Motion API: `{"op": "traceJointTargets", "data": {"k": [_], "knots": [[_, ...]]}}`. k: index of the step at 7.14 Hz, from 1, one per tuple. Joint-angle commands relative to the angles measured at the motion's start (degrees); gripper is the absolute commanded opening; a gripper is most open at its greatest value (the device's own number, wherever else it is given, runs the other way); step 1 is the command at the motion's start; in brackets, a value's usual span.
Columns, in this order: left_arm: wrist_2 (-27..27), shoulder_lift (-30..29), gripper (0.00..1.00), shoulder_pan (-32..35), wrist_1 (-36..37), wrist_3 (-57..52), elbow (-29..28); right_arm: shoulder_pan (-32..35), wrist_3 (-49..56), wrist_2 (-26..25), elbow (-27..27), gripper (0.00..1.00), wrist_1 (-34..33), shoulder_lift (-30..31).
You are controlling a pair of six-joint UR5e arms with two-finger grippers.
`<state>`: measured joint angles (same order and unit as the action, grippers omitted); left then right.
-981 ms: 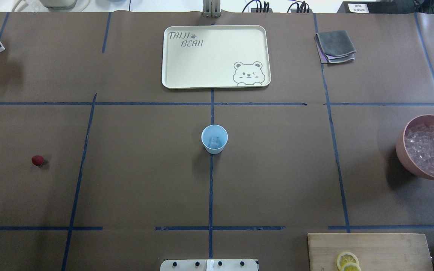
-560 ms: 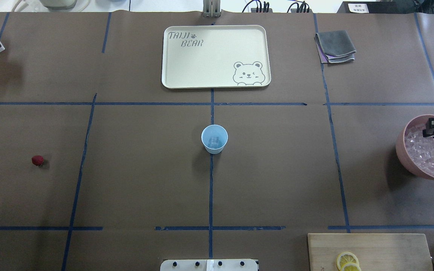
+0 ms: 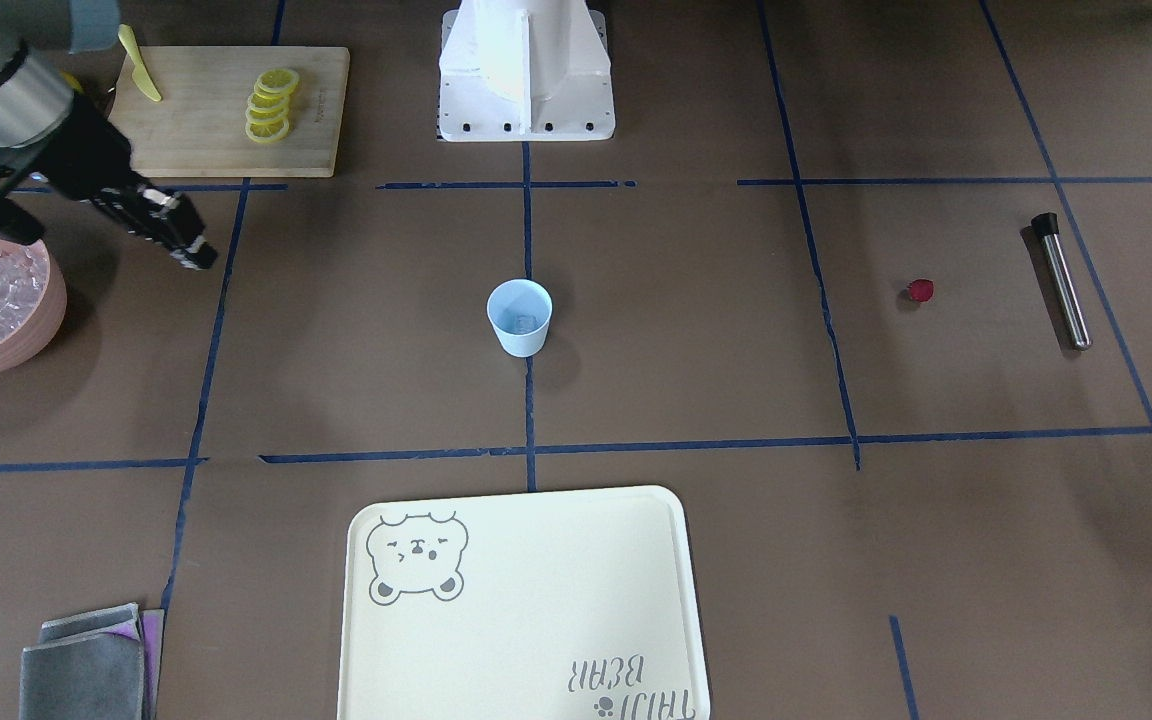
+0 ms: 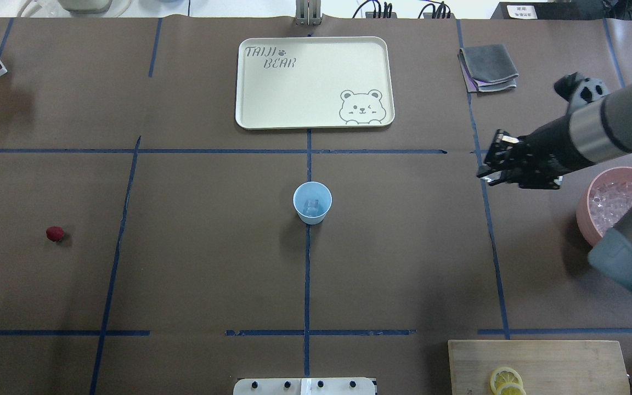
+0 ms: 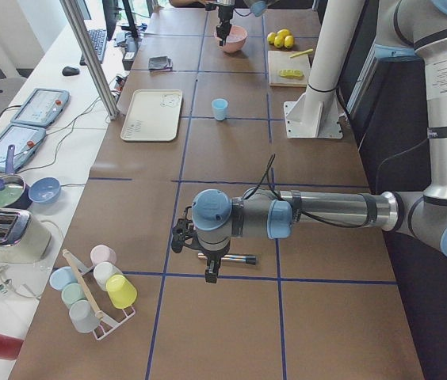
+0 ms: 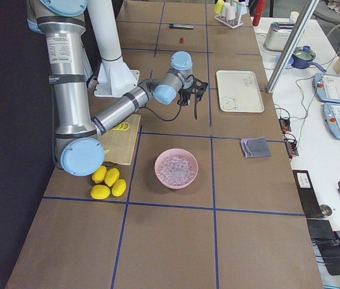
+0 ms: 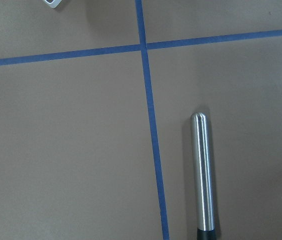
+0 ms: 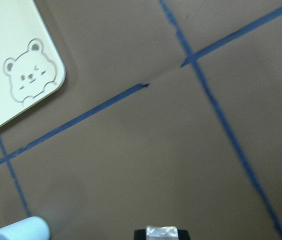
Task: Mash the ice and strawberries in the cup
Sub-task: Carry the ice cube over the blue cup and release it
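The clear ice cube in my right gripper will be let go inside the pale blue cup point(image 3: 521, 320) point(image 8: 0, 236), on top of the ice there.
The pale blue cup point(image 4: 312, 203) stands upright at the table's middle with an ice cube point(image 4: 311, 207) in it; it also shows in the front view point(image 3: 519, 317). My right gripper point(image 4: 490, 163) is shut on a clear ice cube point(image 8: 162, 231) and hangs over the table between the pink ice bowl point(image 4: 583, 216) and the cup. The dark red strawberry point(image 4: 55, 234) lies far left. My left gripper point(image 5: 210, 273) shows only in the left side view, above a steel muddler point(image 7: 203, 170); it is wide open.
A cream bear tray point(image 4: 250, 118) lies behind the cup. A grey cloth point(image 4: 487, 67) is at back right. A cutting board point(image 4: 557, 359) with lemon slices point(image 4: 505, 379) is at front right. A rack of cups point(image 5: 93, 289) stands at the far left end.
My right gripper has lifted out of the pink bowl and moved left toward the cup, holding an ice cube. Cup and strawberry have not moved.
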<state>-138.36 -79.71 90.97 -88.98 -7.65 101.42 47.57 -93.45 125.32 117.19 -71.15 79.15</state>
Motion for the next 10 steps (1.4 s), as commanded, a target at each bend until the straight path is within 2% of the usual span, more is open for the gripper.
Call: {"op": "traceJointTargets", "data": {"k": [1,2,4,5,7,8,9,10], "knots": [[0.02,0.0,1.0,0.0,0.04,0.0,0.0,-10.69,-14.08,-9.15,-4.65,0.0,-6.15,-16.49],[0.02,0.0,1.0,0.0,0.12,0.0,-0.17,-13.87,-16.65,-14.96,-9.21,0.0,-6.97,-22.14],[0.02,0.0,1.0,0.0,0.12,0.0,-0.26,-15.48,-19.31,-18.08,-19.49,0.0,-6.63,-30.69],[0.02,0.0,1.0,0.0,0.12,0.0,-0.26,-16.97,-19.32,-21.14,-20.93,0.01,-6.46,-31.16],[0.02,0.0,1.0,0.0,0.12,0.0,-0.17,-19.25,-18.97,-21.78,-23.13,0.04,-6.54,-30.72],[0.02,0.09,1.0,0.0,0.04,0.0,-0.09,-19.79,-18.88,-21.87,-23.66,0.18,-6.54,-30.64],[0.02,0.0,1.0,0.0,0.04,0.0,0.09,-19.79,-19.05,-21.78,-23.67,0.39,-6.54,-30.64],[-0.07,0.09,1.0,0.0,-0.05,0.0,0.09,-19.79,-19.05,-21.78,-23.67,0.48,-6.54,-30.55]]}}
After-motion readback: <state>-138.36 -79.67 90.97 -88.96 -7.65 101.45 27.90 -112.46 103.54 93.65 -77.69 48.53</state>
